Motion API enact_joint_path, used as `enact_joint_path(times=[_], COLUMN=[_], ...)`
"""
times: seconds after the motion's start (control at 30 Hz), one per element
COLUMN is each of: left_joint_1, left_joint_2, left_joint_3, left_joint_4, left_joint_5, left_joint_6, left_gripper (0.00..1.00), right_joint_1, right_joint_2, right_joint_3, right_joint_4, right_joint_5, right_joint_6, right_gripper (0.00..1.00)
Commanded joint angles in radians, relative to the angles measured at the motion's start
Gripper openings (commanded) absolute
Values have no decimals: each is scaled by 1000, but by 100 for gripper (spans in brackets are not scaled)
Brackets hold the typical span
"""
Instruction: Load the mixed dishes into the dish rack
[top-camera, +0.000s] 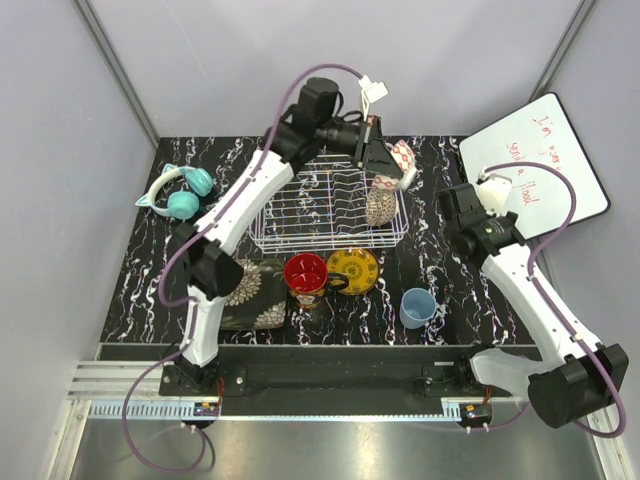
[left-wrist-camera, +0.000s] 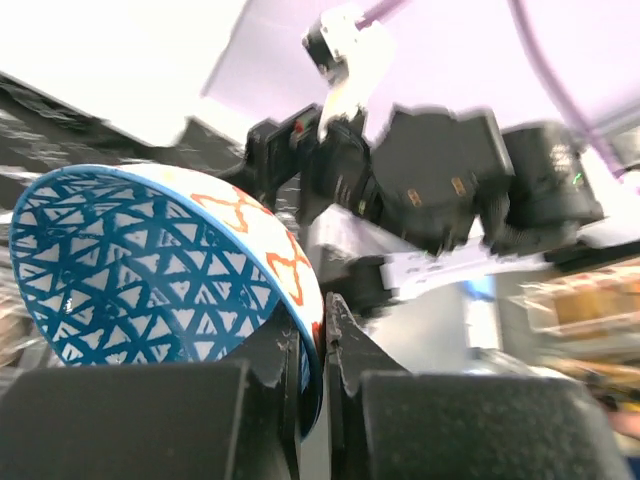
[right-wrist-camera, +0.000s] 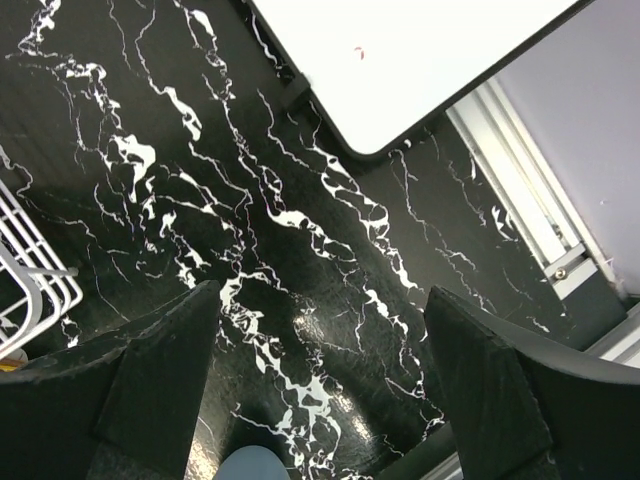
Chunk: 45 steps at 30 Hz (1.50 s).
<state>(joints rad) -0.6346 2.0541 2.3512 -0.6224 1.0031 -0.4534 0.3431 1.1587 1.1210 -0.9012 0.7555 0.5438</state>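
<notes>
The blue patterned bowl will go down in the rack's front corner (top-camera: 383, 218) nearest the light-blue cup, and I will put it there with my left gripper.
My left gripper (top-camera: 385, 152) hangs over the far right end of the white wire dish rack (top-camera: 300, 215), shut on the rim of the blue patterned bowl (top-camera: 402, 160). In the left wrist view the gripper (left-wrist-camera: 322, 330) pinches that bowl (left-wrist-camera: 150, 270), which is tilted on edge. A brown-mesh bowl (top-camera: 380, 205) stands in the rack. In front of the rack lie the square dark floral plate (top-camera: 250, 290), the red mug (top-camera: 305, 270), the yellow patterned plate (top-camera: 353, 268) and the light-blue cup (top-camera: 417, 307). My right gripper (top-camera: 452, 208) is open and empty above bare table (right-wrist-camera: 320, 380).
Teal headphones (top-camera: 180, 195) lie left of the rack. A whiteboard (top-camera: 540, 165) lies at the far right, and its corner shows in the right wrist view (right-wrist-camera: 400, 50). That view also shows the rack's corner (right-wrist-camera: 30, 280) and the cup's rim (right-wrist-camera: 245, 465).
</notes>
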Motion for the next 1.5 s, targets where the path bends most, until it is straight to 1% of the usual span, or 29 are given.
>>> enact_joint_path(times=[0.0, 0.03, 0.07, 0.1, 0.13, 0.2, 0.23, 0.27, 0.33, 0.5, 0.6, 0.7, 0.87, 1.03, 1.17, 1.47], left_joint_1=[16, 21, 29, 30, 30, 32, 32, 32, 30, 32, 32, 33, 38, 41, 42, 53], left_joint_2=[32, 29, 32, 47, 51, 40, 32, 32, 41, 89, 118, 152, 201, 202, 230, 271], left_joint_3=[-99, -201, -225, -233, -242, -315, -338, -357, -359, -352, -345, -342, -342, -383, -385, -431], left_joint_4=[604, 862, 927, 937, 922, 943, 926, 902, 838, 773, 672, 645, 659, 691, 762, 800], left_joint_5=[328, 333, 335, 339, 342, 342, 336, 333, 324, 307, 287, 270, 244, 186, 175, 137], left_joint_6=[-560, -658, -756, -760, -754, -746, -733, -687, -645, -584, -507, -472, -473, -478, -524, -515], left_gripper=[0, 0, 0, 0, 0, 0, 0, 0, 0, 0, 0, 0, 0, 0, 0, 0], right_joint_1=[-6, -6, -6, -4, -6, -6, -6, -6, -4, -4, -6, -6, -4, -6, -6, -6], right_joint_2=[-50, -47, -44, -45, -47, -54, -59, -62, -67, -100, -119, -129, -131, -105, -88, -67], right_joint_3=[-29, -24, -20, -17, -9, -3, 2, 5, 8, -9, -15, -12, -3, 14, 34, 83], right_joint_4=[73, 68, 67, 64, 62, 61, 61, 61, 61, 53, 48, 39, 31, 25, 24, 19], right_joint_5=[-16, -16, -15, -10, 4, 16, 21, 21, 21, 18, 24, 30, 27, 27, 22, 42], right_joint_6=[41, 38, 38, 33, 25, 19, 13, 12, 10, 22, 24, 22, 28, 25, 21, -1], right_gripper=[90, 89, 89, 89, 89, 89, 89, 89, 89, 88, 88, 88, 88, 88, 87, 87])
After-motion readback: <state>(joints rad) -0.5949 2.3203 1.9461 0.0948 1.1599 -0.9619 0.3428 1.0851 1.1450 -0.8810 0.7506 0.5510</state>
